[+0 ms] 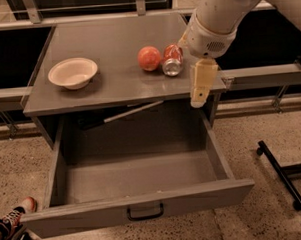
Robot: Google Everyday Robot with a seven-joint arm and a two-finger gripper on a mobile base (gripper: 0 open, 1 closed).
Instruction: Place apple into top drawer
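Note:
I should close my gripper on the sides of the red-orange apple (150, 59) beside the soda can, because the apple should go into the top drawer.
The red-orange apple (149, 58) sits on the grey cabinet top, just left of a red-and-silver soda can (172, 60) lying beside it. The top drawer (139, 208) is pulled wide open below; it shows nothing in it, and its black pull handle (144, 213) is on the front panel. My gripper (201, 92) hangs pointing down from the white arm, over the cabinet top's right front edge, right of the can and apart from the apple. It holds nothing that I can see.
A cream bowl (73, 73) stands on the left of the cabinet top (109, 86). A thin rod (125, 113) lies in the dark recess behind the drawer. A black stand leg (279, 174) lies on the floor at right. A shoe (12, 220) shows at lower left.

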